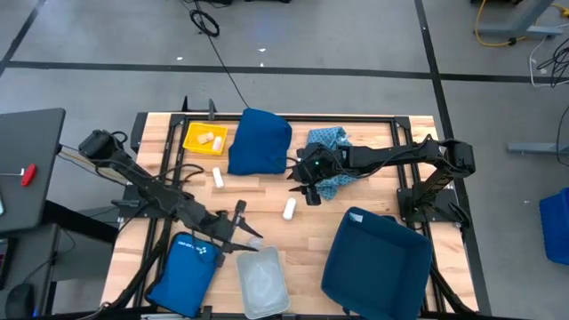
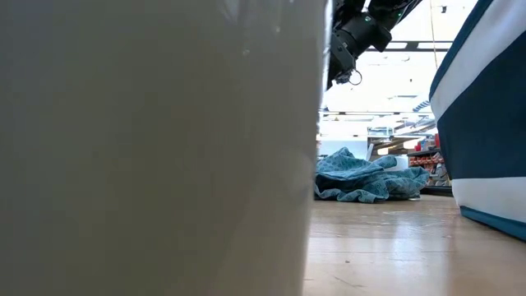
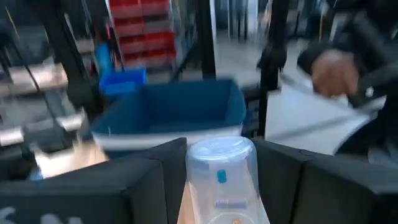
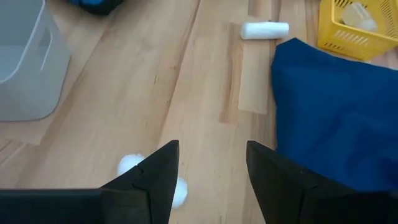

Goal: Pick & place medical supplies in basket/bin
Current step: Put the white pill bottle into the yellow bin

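Observation:
My left gripper is holding the clear vial just beyond the clear bin's far edge. Next, I let go of it with that gripper in the yellow basket (image 1: 211, 136), among the white rolls there.
A clear vial (image 3: 221, 171) with a blue mark sits between the fingers of my left gripper (image 1: 242, 229), which is shut on it just beyond the far edge of the clear bin (image 1: 262, 283). My right gripper (image 4: 211, 168) hovers open above the table's middle, slanting down. One white roll (image 4: 127, 167) lies on the wood beside its finger, partly hidden, and shows as the white roll (image 1: 289, 209) in the high view. A second white roll (image 1: 218, 178) lies near the blue cloth (image 1: 260, 142). More rolls rest in the yellow basket (image 1: 204, 138). My left gripper pinches the clear vial's sides (image 3: 199, 186) between its two fingers (image 3: 149, 180). The fingers reach level from the table's left. The vial's rounded end (image 3: 221, 149) sticks out past the fingertips, and the vial is lifted clear of the table.
A large blue basket (image 1: 373, 258) stands at the near right and a blue zip pouch (image 1: 187, 267) at the near left. A teal cloth (image 2: 370, 177) lies crumpled at the far right. A person's hand (image 3: 336, 71) shows beyond the table.

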